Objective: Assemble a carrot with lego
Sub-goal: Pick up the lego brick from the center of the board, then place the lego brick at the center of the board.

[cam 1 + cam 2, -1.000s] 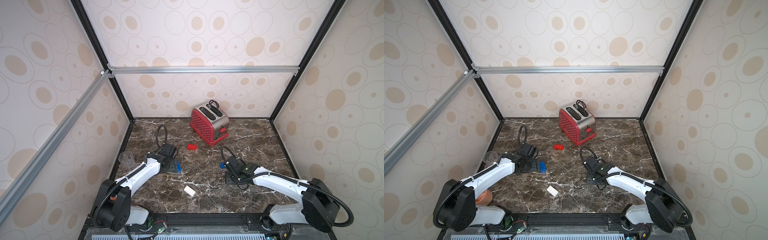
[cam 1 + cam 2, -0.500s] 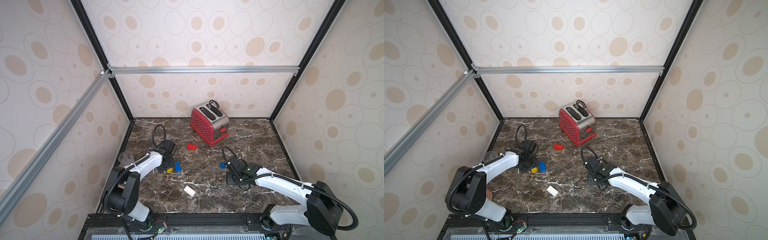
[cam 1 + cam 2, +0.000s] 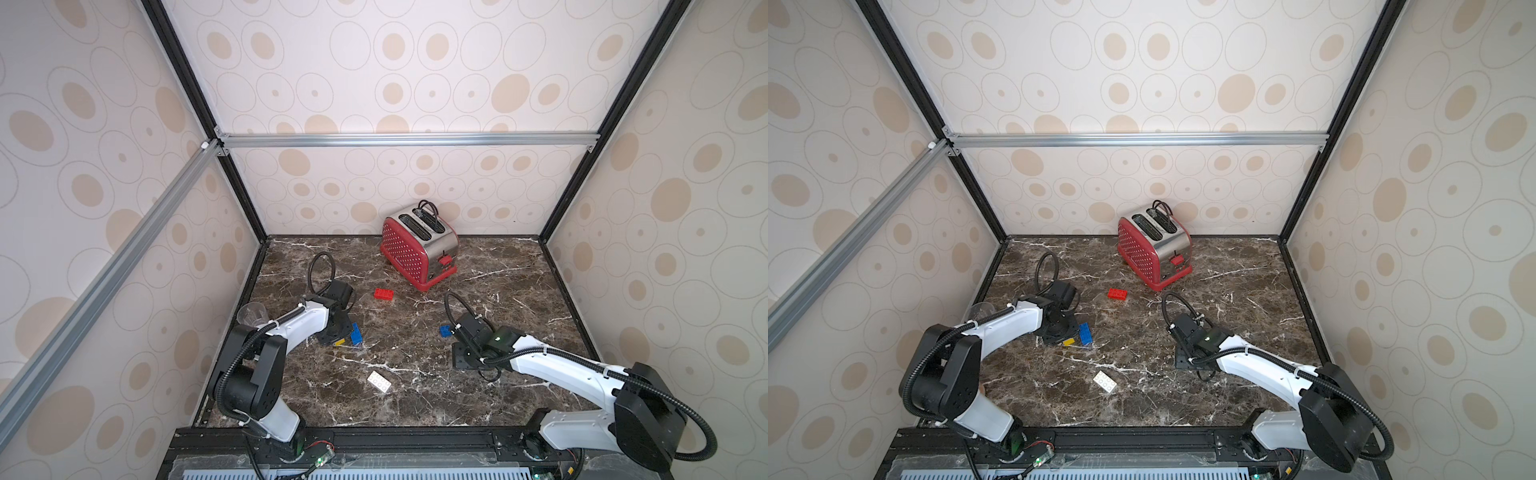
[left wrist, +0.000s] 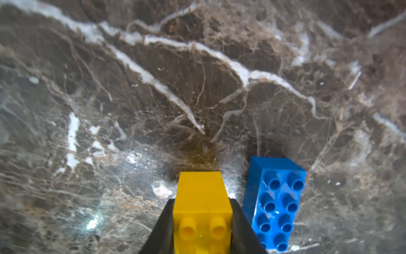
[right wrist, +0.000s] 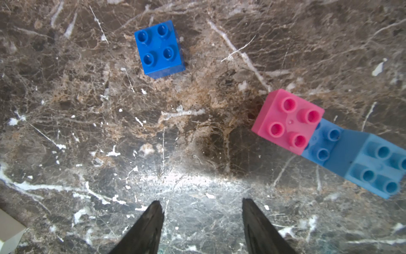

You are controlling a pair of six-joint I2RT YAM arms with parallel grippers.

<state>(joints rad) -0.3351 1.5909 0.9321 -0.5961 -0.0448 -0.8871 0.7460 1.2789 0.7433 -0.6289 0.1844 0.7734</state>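
Observation:
The robot's left gripper will release the yellow brick, now held low over the marble, on the marble (image 3: 407,336) between the blue eight-stud brick and the small blue brick.
My left gripper (image 4: 202,200) is shut on a yellow brick (image 4: 202,204), one black finger on each of its sides, low over the marble. A blue eight-stud brick (image 4: 276,204) lies right beside it. In a top view the yellow brick (image 3: 340,342) and the blue one (image 3: 356,333) sit at the left gripper (image 3: 334,334). My right gripper (image 5: 202,211) is open over bare marble. Ahead of it lie a small blue brick (image 5: 159,49) and a pink brick (image 5: 287,121) stacked on a light-blue piece (image 5: 360,160). A red brick (image 3: 384,294) and a white brick (image 3: 379,381) lie loose. No assembled carrot shows.
A red toaster (image 3: 419,249) stands at the back centre. A clear cup (image 3: 252,314) is by the left wall, behind the left arm. Patterned walls close in the marble table (image 3: 519,291) on three sides.
The left gripper has closed on the yellow brick, and the left arm's elbow has swung round. The right arm has barely shifted.

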